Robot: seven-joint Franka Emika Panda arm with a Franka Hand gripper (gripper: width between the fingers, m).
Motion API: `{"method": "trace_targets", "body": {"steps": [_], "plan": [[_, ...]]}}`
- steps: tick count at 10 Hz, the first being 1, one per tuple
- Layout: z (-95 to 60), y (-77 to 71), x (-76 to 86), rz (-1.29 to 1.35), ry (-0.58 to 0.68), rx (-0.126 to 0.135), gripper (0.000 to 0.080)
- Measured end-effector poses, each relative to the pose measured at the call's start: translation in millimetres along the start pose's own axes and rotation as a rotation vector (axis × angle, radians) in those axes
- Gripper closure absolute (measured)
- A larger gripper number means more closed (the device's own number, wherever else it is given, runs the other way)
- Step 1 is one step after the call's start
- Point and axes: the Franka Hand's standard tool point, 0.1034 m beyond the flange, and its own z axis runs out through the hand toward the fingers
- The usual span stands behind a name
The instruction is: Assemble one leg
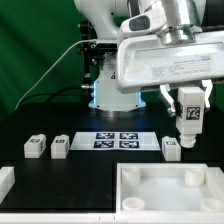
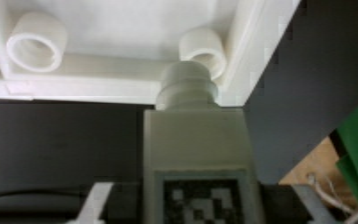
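Next, my gripper lets go of the leg, upright in the tray's front corner socket (image 1: 212,204) (image 2: 201,46) farthest from the white piece.
My gripper (image 1: 190,112) is shut on a leg (image 1: 190,120), a small white block with a black-and-white tag, held upright above the table. The large white tray-shaped part (image 1: 128,186) lies below it at the front, on the exterior view's right. In the wrist view my gripper (image 2: 195,206) holds the leg (image 2: 195,135) with its screw tip (image 2: 188,78) close to a round corner socket (image 2: 204,44) of the tray (image 2: 140,68). Three more legs lie on the table (image 1: 36,147), (image 1: 61,147), (image 1: 171,149).
The marker board (image 1: 120,139) lies between the loose legs in front of the arm's base. A white piece (image 1: 5,181) sits at the front edge on the exterior view's left. A second socket (image 2: 34,45) shows in the tray.
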Motion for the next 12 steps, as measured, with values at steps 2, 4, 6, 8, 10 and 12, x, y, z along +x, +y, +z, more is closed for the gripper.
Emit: {"method": "trace_targets", "body": {"steps": [2,4,6,8,10,12], "plan": [[13.7,-1.7,20.2,0.011,0.014,0.011,0.0511],[40.3,-5.4,41.9,0.031,0.033,0.028,0.0511],[66.8,-9.2,32.9,0.045,0.017,0.039,0.0511],[77.3,-6.5,25.0,0.051,0.001,0.038,0.0511],[80.8,-8.8,19.7,0.051,-0.008,0.041,0.0511],[84.4,-14.7,14.2,0.045,-0.017,0.047,0.0511]]}}
